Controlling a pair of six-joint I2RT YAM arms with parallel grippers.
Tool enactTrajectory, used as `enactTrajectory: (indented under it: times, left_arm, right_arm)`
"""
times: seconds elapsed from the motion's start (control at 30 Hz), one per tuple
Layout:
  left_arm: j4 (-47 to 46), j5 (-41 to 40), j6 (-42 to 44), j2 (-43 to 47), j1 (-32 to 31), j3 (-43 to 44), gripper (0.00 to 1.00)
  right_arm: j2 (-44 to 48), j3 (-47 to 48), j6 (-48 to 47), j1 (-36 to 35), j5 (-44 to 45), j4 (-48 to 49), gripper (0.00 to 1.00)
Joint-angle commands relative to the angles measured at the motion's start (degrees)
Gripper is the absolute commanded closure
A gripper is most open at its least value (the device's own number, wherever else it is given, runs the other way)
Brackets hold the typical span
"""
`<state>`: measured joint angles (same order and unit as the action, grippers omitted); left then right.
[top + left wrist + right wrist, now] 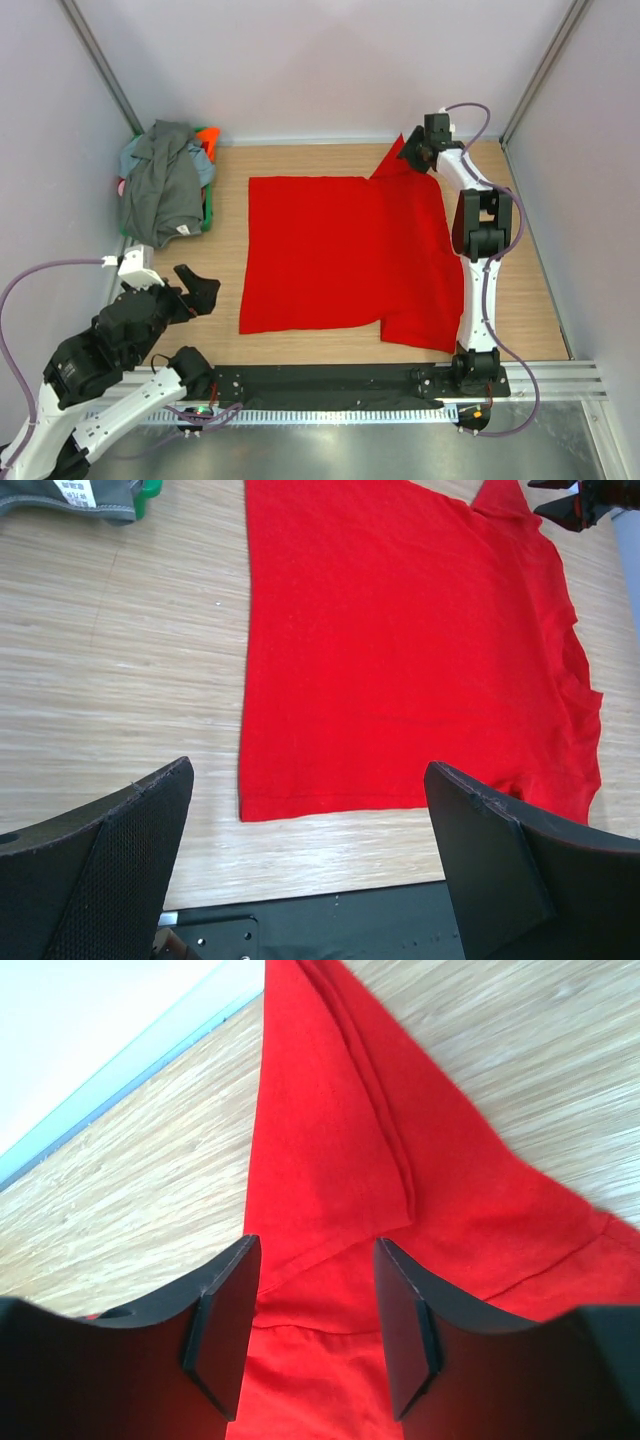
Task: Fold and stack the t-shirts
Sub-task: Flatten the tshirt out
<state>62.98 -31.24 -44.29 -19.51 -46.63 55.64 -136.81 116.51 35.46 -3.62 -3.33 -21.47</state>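
The robot's left gripper should next go to the near corner of the bottom hem (pixel 243 330) (pixel 246 815) on the red t-shirt and close there.
A bright red t-shirt (pixel 345 255) lies spread flat on the wooden table; it also shows in the left wrist view (pixel 400 640). My right gripper (pixel 418 152) is open over the shirt's far right sleeve (pixel 340 1150), its jaws straddling the cloth without clamping it. My left gripper (pixel 200 290) is open and empty, held above the table near the shirt's near left corner (pixel 250 805). A dark grey t-shirt (pixel 160 185) lies on top of a pile at the far left, with orange (pixel 208 135) and light blue cloth (pixel 132 152) showing beneath it.
The pile sits in a green bin (pixel 208 212) at the far left corner. Light walls enclose the table on three sides. A black mounting strip (pixel 330 385) runs along the near edge between the arm bases.
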Motion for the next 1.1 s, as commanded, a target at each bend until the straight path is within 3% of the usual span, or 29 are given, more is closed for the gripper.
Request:
enactTrajectory:
  times: [0.0, 0.97, 1.07]
  left_arm:
    - [-2.16, -0.48, 0.79, -1.41, 0.58, -0.18, 0.02]
    - [-2.07, -0.48, -0.18, -0.44, 2.07, -0.53, 0.02]
    - [-1.99, -0.48, -0.18, -0.79, 2.07, -0.44, 0.02]
  right_arm:
    - [0.23, 3.12, -2.15, 0.1, 3.07, 0.2, 0.46]
    - [-7.33, 7.77, -0.57, 1.42, -0.27, 2.31, 0.55]
    - [-7.85, 8.29, -0.48, 1.42, -0.8, 2.4, 0.63]
